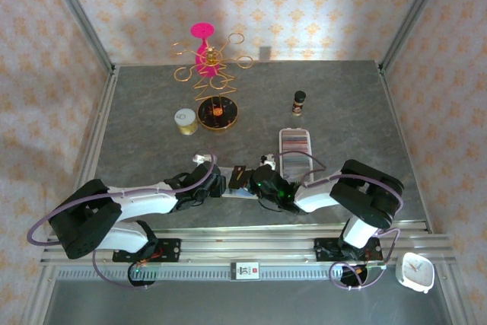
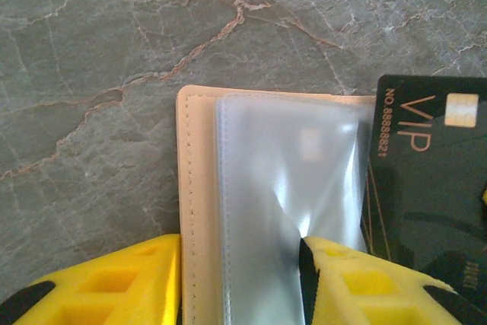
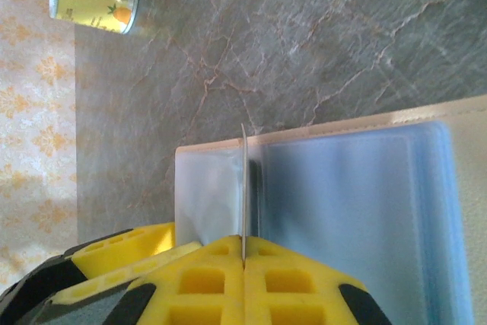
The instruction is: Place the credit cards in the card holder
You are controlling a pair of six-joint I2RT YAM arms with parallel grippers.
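Note:
Next, my right gripper lets go of the credit card in the card holder's clear sleeve (image 1: 233,179) (image 3: 254,203) beside my left gripper.
The beige card holder (image 2: 199,188) lies open on the table, its clear sleeves (image 2: 289,180) fanned up. My left gripper (image 2: 242,247) is part open at the card holder, one yellow finger (image 2: 114,279) against the stitched cover and the other finger (image 2: 365,283) pressing a sleeve. My right gripper (image 3: 243,250) is shut on a credit card (image 3: 243,188), seen edge-on and standing between the sleeves (image 3: 350,203). From the left wrist it reads as a black VIP card (image 2: 426,180). From above, both grippers (image 1: 215,186) (image 1: 259,182) meet over the holder (image 1: 237,190). More credit cards fill the white tray (image 1: 295,150).
A gold wire stand (image 1: 209,55) with a round black base (image 1: 218,114), a pink vase and a yellow can (image 1: 185,121) sit at the back left. A small dark bottle (image 1: 299,102) stands behind the tray. A white clock (image 1: 415,272) rests by the right arm's base.

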